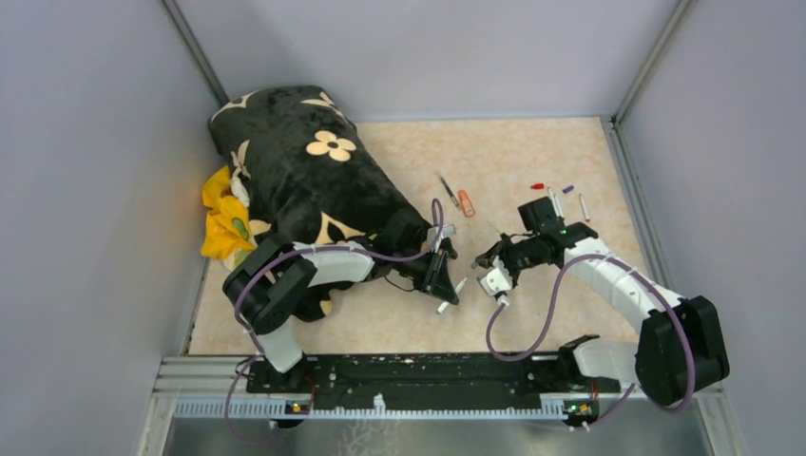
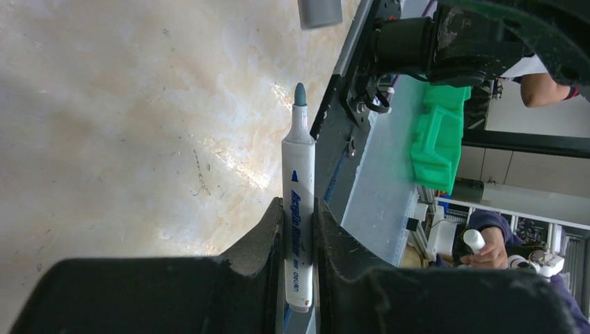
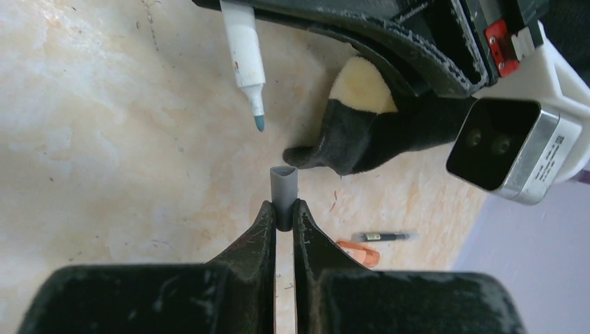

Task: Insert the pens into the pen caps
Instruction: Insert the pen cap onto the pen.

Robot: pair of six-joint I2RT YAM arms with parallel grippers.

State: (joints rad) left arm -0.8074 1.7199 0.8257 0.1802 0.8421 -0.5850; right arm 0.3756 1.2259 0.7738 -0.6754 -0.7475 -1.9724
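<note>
Next, I release the grey pen cap, now held just facing the pen's tip, from my right gripper on the grey-green tip of the white-barrelled pen [image 1: 465, 280] [image 3: 259, 123].
My left gripper [image 2: 299, 233] is shut on a white-barrelled pen [image 2: 299, 195], whose grey-green tip points away from the jaws. My right gripper [image 3: 284, 214] is shut on a short grey pen cap [image 3: 284, 188], its open mouth facing the pen's tip [image 3: 259, 124]. A small gap separates them, and the tip sits a little to one side of the cap. From above, both grippers [image 1: 447, 285] [image 1: 480, 263] meet near the table's middle. A thin dark pen [image 1: 447, 190] and an orange marker [image 1: 466, 202] lie behind them. Red [image 1: 538, 186] and purple [image 1: 567, 189] caps lie beside white markers [image 1: 584, 207] at the back right.
A black plush cushion with cream flowers [image 1: 304, 180] fills the left side, right behind my left arm. A yellow cloth [image 1: 223, 218] lies beside it. Grey walls close in the table on three sides, and a metal rail [image 1: 418, 375] runs along the near edge.
</note>
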